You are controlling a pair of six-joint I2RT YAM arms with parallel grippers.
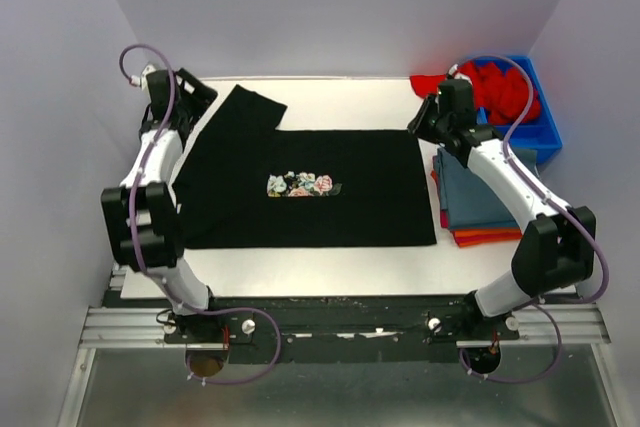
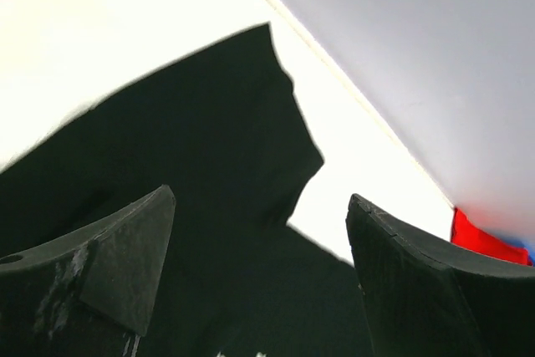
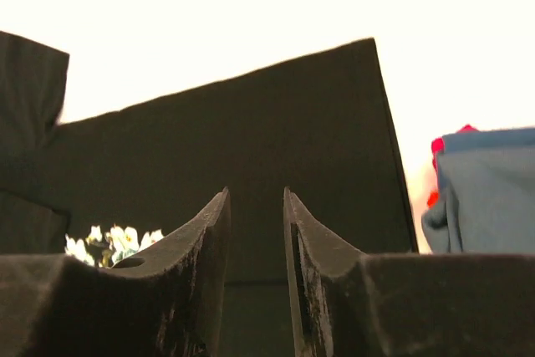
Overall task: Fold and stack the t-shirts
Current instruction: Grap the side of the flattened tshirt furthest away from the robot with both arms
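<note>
The black t-shirt's sleeve has an outer edge (image 1: 223, 105) (image 2: 198, 71). Next, my left gripper will go there and close just short of the sleeve's far corner.
A black t-shirt (image 1: 330, 217) lies flat across the white table (image 1: 340, 97), its small flowery print (image 1: 300, 185) facing up and one sleeve (image 1: 243, 107) sticking out at the far left. My left gripper (image 1: 198, 97) hovers over that sleeve's corner. In the left wrist view the left gripper (image 2: 261, 196) is wide open above the black cloth (image 2: 209, 123), holding nothing. My right gripper (image 1: 421, 123) is at the shirt's far right corner. In the right wrist view the right gripper (image 3: 256, 193) shows a narrow empty gap, with the black shirt (image 3: 276, 131) below it.
A folded stack with a slate-blue t-shirt (image 1: 472, 195) on top of an orange one (image 1: 485, 238) sits right of the black shirt. Behind the stack, a blue bin (image 1: 548, 127) holds crumpled red t-shirts (image 1: 500, 87). White walls close in on three sides.
</note>
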